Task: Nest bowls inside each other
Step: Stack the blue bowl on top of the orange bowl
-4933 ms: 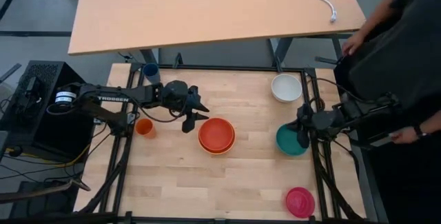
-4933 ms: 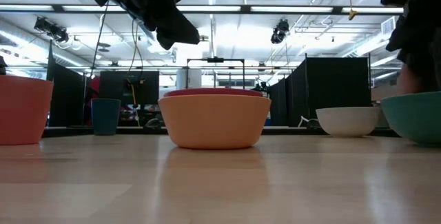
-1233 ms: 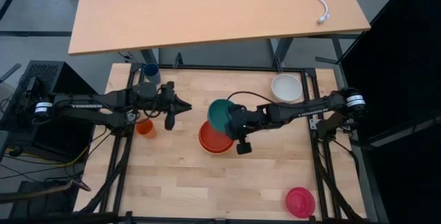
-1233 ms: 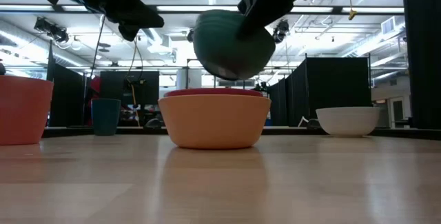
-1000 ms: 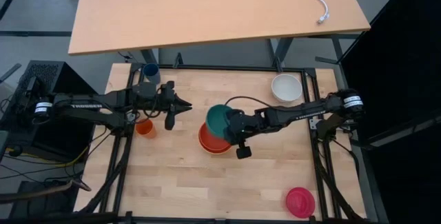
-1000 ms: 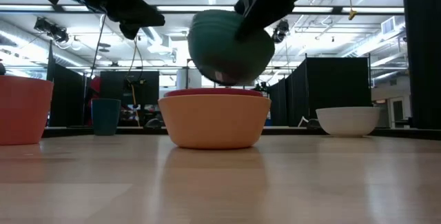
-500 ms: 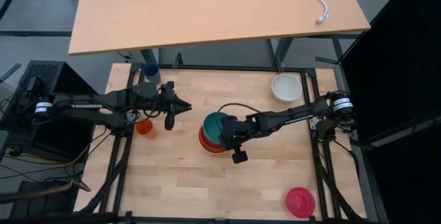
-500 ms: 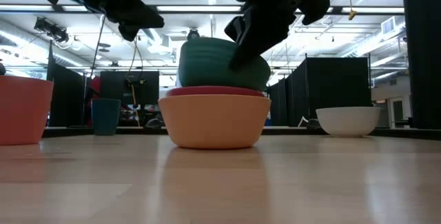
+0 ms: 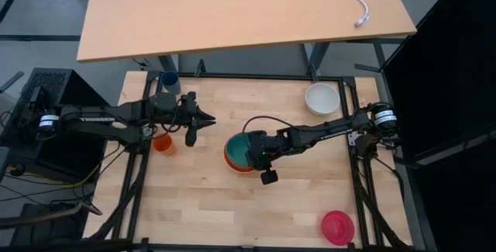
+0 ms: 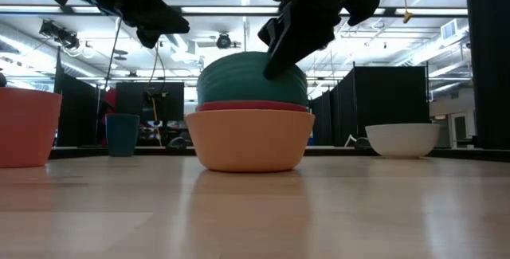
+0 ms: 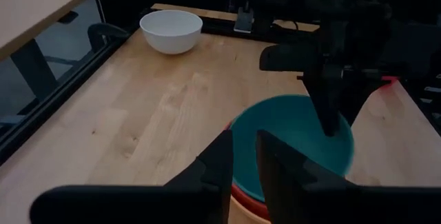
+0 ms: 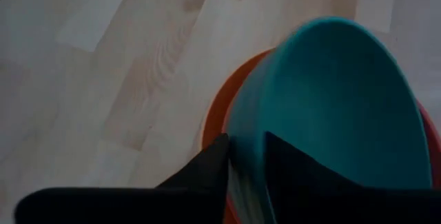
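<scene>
The teal bowl sits tilted and high in the red-orange bowl, so next my right gripper regrips the teal rim (image 12: 264,107) and levels it before taking the white bowl.
The teal bowl (image 9: 240,150) (image 10: 247,80) lies tilted inside the red-orange bowl (image 10: 251,107), which sits in the yellow-orange bowl (image 10: 249,139) at the table's middle. My right gripper (image 12: 247,156) (image 9: 253,153) slants down over the stack's right side. Its fingers are a little apart and straddle the teal bowl's rim. My left gripper (image 9: 209,120) (image 11: 244,148) hovers left of the stack, narrowly open with nothing between its fingers. The white bowl (image 9: 322,98) stands at the far right. The pink bowl (image 9: 337,227) stands at the near right. My right gripper has one finger (image 12: 289,165) inside the teal bowl and one finger (image 12: 207,169) outside its wall (image 12: 247,138), coming slanting down from the table's right. I cannot tell whether the fingers touch the wall. The bowl rests tilted in the red-orange bowl.
A dark blue cup (image 9: 169,81) stands at the far left corner and a small orange cup (image 9: 162,143) under the left arm. Bare wood lies along the near edge between the stack and the pink bowl.
My right gripper has carried the teal bowl down and toward the table's left, onto the stack. The bowl hung clear above the red-orange bowl a second ago. It then sank lower into that bowl as the gripper came down.
</scene>
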Controlling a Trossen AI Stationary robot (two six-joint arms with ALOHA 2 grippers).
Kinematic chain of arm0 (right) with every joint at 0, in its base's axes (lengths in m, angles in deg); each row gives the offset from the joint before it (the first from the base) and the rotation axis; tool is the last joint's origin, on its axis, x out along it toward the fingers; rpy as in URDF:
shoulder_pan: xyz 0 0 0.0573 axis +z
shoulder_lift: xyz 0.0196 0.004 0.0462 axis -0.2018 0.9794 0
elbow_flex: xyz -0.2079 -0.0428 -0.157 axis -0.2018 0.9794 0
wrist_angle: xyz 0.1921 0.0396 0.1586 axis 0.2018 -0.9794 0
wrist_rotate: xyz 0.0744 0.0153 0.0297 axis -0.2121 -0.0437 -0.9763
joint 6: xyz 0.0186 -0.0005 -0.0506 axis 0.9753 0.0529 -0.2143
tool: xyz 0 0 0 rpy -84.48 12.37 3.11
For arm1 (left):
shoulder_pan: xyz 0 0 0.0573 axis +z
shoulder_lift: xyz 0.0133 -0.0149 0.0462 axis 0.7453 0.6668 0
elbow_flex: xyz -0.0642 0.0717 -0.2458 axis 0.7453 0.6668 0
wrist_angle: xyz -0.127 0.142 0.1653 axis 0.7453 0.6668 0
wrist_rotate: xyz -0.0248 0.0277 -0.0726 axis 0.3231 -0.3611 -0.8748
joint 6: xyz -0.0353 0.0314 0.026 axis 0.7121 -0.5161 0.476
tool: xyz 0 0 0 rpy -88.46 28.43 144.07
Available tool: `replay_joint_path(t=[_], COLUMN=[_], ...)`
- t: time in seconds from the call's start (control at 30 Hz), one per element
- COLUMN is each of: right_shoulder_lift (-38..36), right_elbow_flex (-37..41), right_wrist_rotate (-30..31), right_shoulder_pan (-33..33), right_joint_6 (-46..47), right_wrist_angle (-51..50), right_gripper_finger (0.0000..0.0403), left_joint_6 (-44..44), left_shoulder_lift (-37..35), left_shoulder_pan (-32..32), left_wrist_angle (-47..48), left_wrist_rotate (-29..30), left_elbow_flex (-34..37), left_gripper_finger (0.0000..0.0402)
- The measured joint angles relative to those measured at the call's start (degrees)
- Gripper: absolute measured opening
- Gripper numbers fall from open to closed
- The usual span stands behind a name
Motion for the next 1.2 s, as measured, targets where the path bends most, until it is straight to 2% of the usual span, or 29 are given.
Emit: replay_joint_path(t=[0.47,0.8,1.2], right_shoulder_lift=[0.0,-0.1,-1.5], right_elbow_flex=[0.0,0.0,0.1], right_wrist_rotate=[0.0,0.0,-0.1], right_shoulder_pan=[0.0,0.0,0.0], right_joint_6=[0.7,0.9,1.6], right_wrist_angle=[0.5,0.4,-0.1], right_gripper_finger=[0.0121,0.0074,0.0049], left_joint_6=[0.1,0.0,0.0], left_shoulder_lift=[0.0,0.0,0.0], left_shoulder_pan=[0.0,0.0,0.0], left_wrist_angle=[0.2,0.5,0.5], left_wrist_rotate=[0.0,0.0,0.0], left_elbow_flex=[0.0,0.0,0.0], left_gripper_finger=[0.0054,0.0054,0.0056])
